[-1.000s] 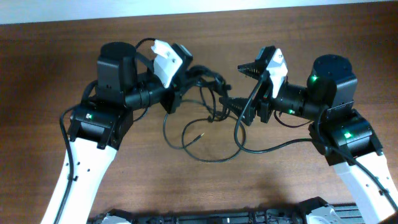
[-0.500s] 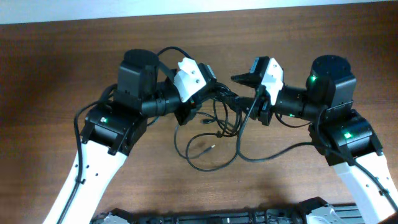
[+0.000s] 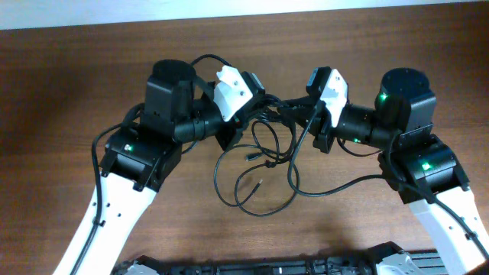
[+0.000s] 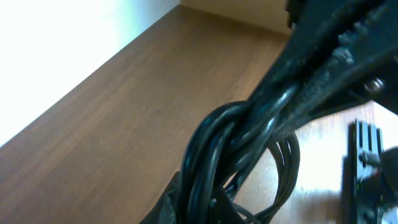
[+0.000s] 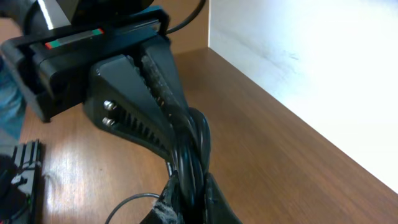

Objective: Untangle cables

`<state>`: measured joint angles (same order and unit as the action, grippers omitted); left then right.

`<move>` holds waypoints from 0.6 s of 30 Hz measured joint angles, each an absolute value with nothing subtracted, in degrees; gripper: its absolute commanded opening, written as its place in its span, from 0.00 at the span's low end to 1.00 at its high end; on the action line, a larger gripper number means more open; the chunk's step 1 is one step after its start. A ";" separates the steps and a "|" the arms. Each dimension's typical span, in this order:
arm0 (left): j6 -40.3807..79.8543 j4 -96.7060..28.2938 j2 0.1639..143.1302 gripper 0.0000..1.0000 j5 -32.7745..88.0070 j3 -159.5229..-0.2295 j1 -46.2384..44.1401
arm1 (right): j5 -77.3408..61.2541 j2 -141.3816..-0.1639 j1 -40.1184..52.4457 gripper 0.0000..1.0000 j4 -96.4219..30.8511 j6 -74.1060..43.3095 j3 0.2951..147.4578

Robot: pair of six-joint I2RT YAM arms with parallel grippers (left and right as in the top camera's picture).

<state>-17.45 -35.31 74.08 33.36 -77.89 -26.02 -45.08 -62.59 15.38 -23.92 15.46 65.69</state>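
I will open my left gripper, turn it and take the cables (image 3: 265, 114) at a new angle before my right gripper opens, because both my grippers pinch the same twisted bundle tip to tip.
The cables (image 3: 276, 107) are thin glossy black cords, gathered in a twisted bundle held above the brown table (image 3: 69, 84). Loose loops hang from the bundle toward the table, and one ends in a small metallic-tipped plug (image 3: 260, 183). My left gripper (image 3: 264, 104) is shut on the bundle from the left. My right gripper (image 3: 289, 111) is shut on the same bundle from the right, and their tips nearly meet. In the left wrist view the cables (image 4: 217, 149) run up from my left gripper (image 4: 208, 208) into the right gripper's ribbed fingers (image 4: 329, 56). In the right wrist view the cables (image 5: 189, 149) sit pinched in my right gripper (image 5: 193, 199).
A thicker black wire (image 3: 344, 183) fixed to the right arm curves across the table below the grippers. A black rail (image 3: 267, 267) lies along the table's front edge. A white wall (image 3: 244, 9) borders the far side.
My right gripper has closed on the cable bundle beside the left gripper. The left arm carried the bundle rightward a second ago, and the hanging loops shifted with it.
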 measured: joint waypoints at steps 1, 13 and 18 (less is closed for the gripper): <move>-15.59 -35.07 74.08 0.01 32.34 -77.89 -26.30 | -44.69 -62.63 15.40 0.04 -23.59 14.83 65.69; 0.89 -34.24 73.93 0.25 22.79 -77.91 -26.26 | -37.39 -63.11 15.46 0.04 -21.02 5.37 65.67; 6.39 -34.24 73.93 0.63 20.67 -77.91 -25.89 | -34.65 -63.11 15.42 0.04 -18.87 1.37 65.67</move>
